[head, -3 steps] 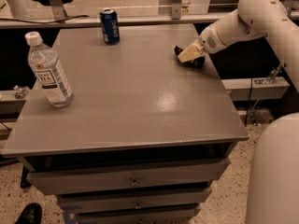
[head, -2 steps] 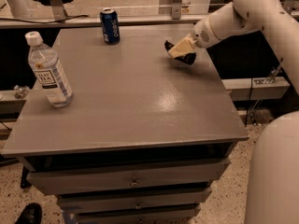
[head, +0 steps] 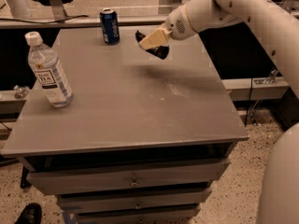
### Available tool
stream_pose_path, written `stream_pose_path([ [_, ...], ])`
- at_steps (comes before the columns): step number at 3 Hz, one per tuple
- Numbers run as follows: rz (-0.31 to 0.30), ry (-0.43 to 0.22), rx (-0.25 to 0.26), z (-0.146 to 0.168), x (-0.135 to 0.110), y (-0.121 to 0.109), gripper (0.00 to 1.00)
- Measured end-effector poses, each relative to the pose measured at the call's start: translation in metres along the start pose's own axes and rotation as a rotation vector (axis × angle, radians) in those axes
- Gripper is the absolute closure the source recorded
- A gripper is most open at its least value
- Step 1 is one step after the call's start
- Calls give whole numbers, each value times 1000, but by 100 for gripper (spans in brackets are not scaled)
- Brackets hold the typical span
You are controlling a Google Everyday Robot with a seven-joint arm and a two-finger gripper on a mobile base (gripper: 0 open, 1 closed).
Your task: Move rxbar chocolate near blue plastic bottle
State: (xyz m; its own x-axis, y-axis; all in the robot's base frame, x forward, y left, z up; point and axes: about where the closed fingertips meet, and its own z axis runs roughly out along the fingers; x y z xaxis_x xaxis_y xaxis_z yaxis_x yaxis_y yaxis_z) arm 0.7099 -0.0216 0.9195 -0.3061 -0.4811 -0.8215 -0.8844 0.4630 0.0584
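Note:
I will release the rxbar chocolate on the grey table (head: 90,99), just beside the plastic bottle, facing the table's middle. The chocolate is now lifted off the table.
The clear plastic bottle (head: 48,72) with a white cap and white label stands upright at the left edge of the grey table (head: 126,106). My gripper (head: 152,42) hangs above the far middle of the table, to the right of the can. It is shut on the rxbar chocolate (head: 156,49), a flat black bar that pokes out below and to the left of the pale fingers (head: 156,38). The bar is lifted off the table and is well to the right of the bottle.
A blue Pepsi can (head: 110,26) stands at the table's far edge, just left of the gripper. The table has drawers (head: 131,181) below its front edge. My white arm (head: 243,8) reaches in from the upper right. A shoe (head: 29,214) is on the floor at lower left.
My gripper has moved left from the table's far right edge toward the can, carrying the bar with it above the surface. The bottle and can have not moved.

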Motion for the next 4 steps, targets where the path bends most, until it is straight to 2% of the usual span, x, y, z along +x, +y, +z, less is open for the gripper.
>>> stream_pose_path([
  [1,-34,-21,-63,25,-12,53,100],
  [2,-56,-24,-135,49,-9,101,100],
  [3,-71,-31,-204,69,-8,144,100],
  [4,-86,-47,-252,84,-15,175,100],
])
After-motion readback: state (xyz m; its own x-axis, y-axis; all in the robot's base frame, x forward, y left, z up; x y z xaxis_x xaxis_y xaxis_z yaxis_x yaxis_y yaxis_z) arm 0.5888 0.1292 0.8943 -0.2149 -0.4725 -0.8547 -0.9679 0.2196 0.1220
